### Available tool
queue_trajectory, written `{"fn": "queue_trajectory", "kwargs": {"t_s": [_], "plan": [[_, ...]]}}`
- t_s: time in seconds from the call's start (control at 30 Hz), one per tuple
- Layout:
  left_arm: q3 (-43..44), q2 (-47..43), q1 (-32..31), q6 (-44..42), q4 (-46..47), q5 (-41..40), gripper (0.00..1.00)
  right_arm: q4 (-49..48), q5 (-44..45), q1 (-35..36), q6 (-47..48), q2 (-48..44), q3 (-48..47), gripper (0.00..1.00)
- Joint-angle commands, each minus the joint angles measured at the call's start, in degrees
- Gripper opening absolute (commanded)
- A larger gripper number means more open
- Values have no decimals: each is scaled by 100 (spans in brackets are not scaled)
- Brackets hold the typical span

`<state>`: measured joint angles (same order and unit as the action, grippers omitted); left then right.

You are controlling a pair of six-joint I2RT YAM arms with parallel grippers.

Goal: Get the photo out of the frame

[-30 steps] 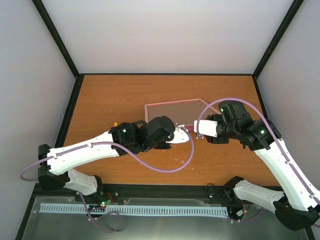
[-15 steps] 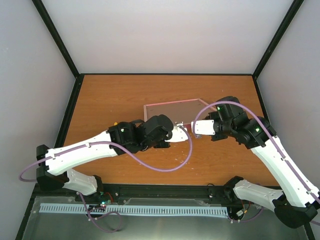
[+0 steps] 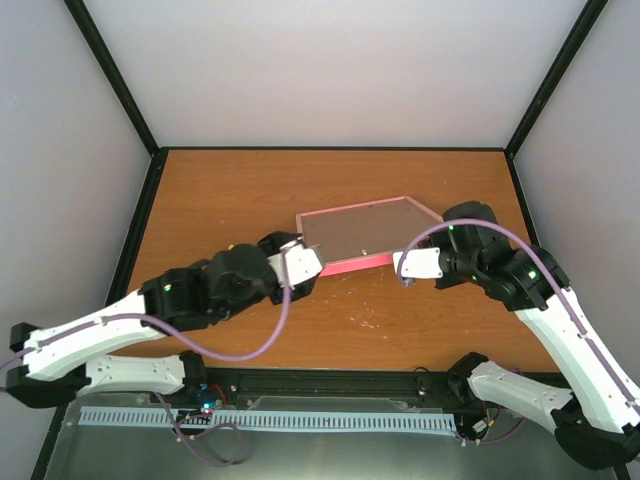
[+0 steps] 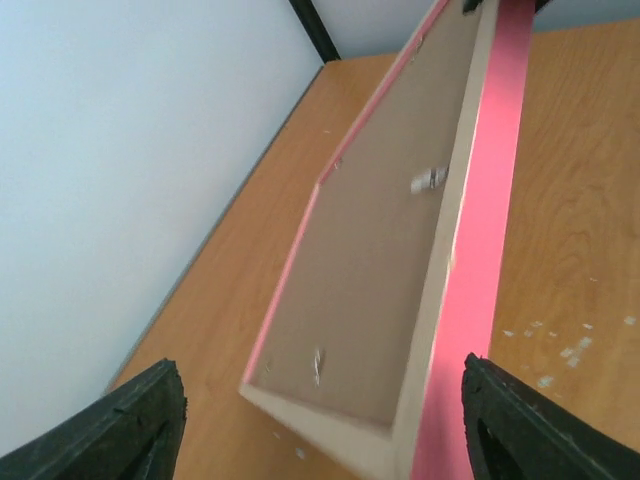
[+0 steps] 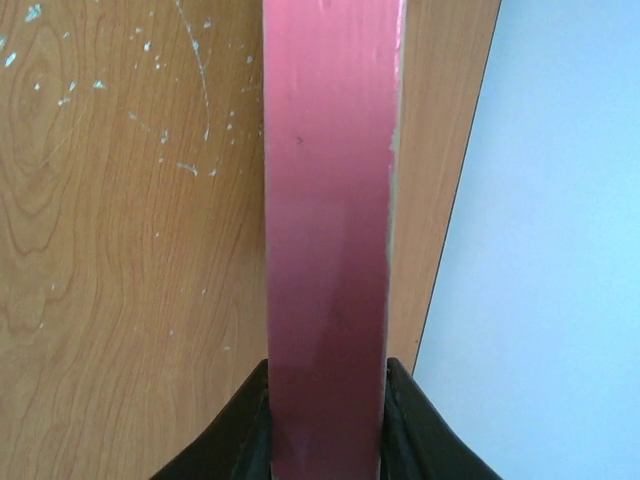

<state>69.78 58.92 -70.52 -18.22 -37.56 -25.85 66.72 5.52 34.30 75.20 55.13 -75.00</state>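
My left gripper should take the frame's adjoining side (image 3: pixel 299 226) before turning it over, as both my grippers share the frame's near edge while its back board faces up.
The frame (image 3: pixel 360 228) sits tilted at mid-table, brown back board up and its pink edge (image 3: pixel 355 265) facing the arms. My right gripper (image 3: pixel 400 266) is shut on the near right end of that edge. In the right wrist view the pink frame edge (image 5: pixel 325 200) runs straight up from between the right gripper's (image 5: pixel 325 410) black fingers. My left gripper (image 3: pixel 308 262) is open at the frame's near left corner. In the left wrist view the left gripper's (image 4: pixel 322 415) fingers stand wide either side of the frame's corner (image 4: pixel 380 250), touching nothing. The photo is hidden.
The wooden table (image 3: pixel 220 200) is enclosed by pale walls on three sides, with black posts (image 3: pixel 120 85) in the back corners. The frame's far edge lies close to the right half of the table. Small white flecks (image 5: pixel 150 45) dot the wood.
My left gripper has opened and drawn back left from the frame's near edge to its left corner. My right gripper has shut on the pink edge. The frame has shifted slightly right.
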Motion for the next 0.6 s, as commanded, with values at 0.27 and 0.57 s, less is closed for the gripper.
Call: {"fn": "queue_trajectory", "kwargs": {"t_s": [0.27,0.57], "plan": [[-2849,-1935,-5,-976,1482,477,76,141,486,-117,283,-832,249,3],[-3841,-1631,436,-1614,3907,929,73,420,295,-117,87,-1039,244,3]]}}
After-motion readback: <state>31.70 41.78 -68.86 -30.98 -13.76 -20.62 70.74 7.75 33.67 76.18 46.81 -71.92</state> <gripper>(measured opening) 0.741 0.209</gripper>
